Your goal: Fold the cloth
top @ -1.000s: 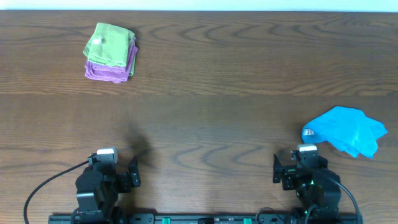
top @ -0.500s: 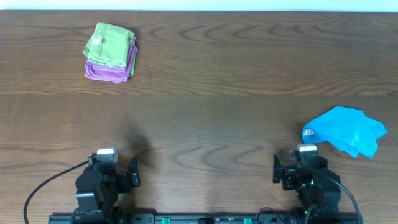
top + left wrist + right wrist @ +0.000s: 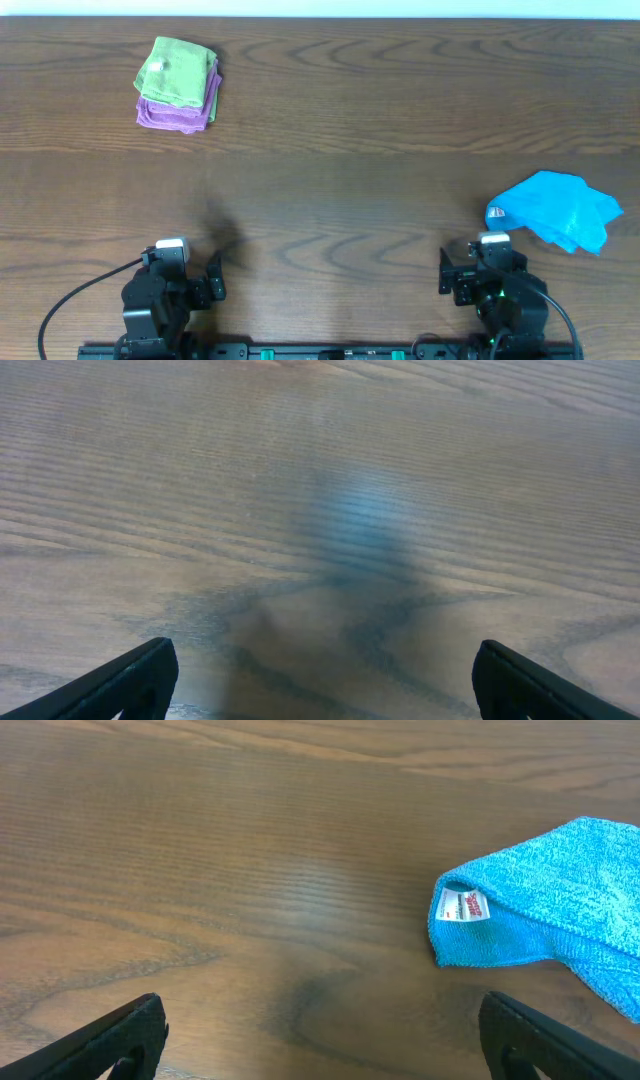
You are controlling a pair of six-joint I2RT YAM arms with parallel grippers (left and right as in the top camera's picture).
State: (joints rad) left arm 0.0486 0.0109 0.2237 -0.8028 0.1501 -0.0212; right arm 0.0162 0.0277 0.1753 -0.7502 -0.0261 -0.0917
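The blue cloth's far edge (image 3: 507, 196) (image 3: 495, 862), just beyond the cloth's white tag, is next for my right gripper, which should go there and close on it.
A crumpled blue cloth (image 3: 555, 209) with a white tag lies on the wooden table at the right, just beyond and to the right of my right gripper (image 3: 478, 274). In the right wrist view the blue cloth (image 3: 550, 915) lies ahead at the right, and the right gripper (image 3: 325, 1040) is open and empty over bare wood. My left gripper (image 3: 185, 275) rests at the near left edge. In the left wrist view the left gripper (image 3: 325, 680) is open and empty over bare wood.
A folded stack of a green cloth on a purple cloth (image 3: 178, 83) sits at the far left of the table (image 3: 350, 150). The table's far edge runs along the top of the overhead view.
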